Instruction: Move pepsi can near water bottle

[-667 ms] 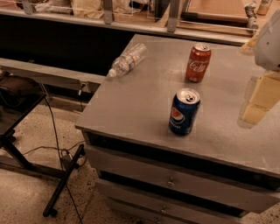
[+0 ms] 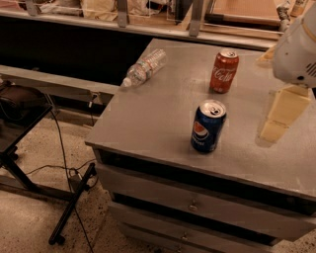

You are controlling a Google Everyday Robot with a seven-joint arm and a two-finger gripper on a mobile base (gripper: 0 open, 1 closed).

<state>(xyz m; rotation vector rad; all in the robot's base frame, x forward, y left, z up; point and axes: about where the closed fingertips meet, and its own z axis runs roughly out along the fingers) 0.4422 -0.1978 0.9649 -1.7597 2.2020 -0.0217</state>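
The robot's gripper should next move to the pepsi can's upper half (image 2: 209,117), just under the can's silver top, and close there.
The pepsi can (image 2: 208,126) is dark blue with a silver top and stands upright near the front edge of the grey cabinet top (image 2: 148,113). The water bottle (image 2: 144,67) is clear with a white cap and lies on its side at the far left corner of the top, cap toward the left edge. My gripper (image 2: 272,129) hangs from the white arm (image 2: 296,49) at the right. It hovers just above the top, a short way to the right of the pepsi can and apart from it.
A red Coca-Cola can (image 2: 224,71) stands upright behind the pepsi can. The cabinet has drawers (image 2: 192,205) below its front edge. A black stand (image 2: 15,123) and cables are on the floor at the left. A dark counter with shelving (image 2: 123,15) runs behind.
My gripper and arm have shifted slightly left, toward the pepsi can. The cans and the bottle have not moved.
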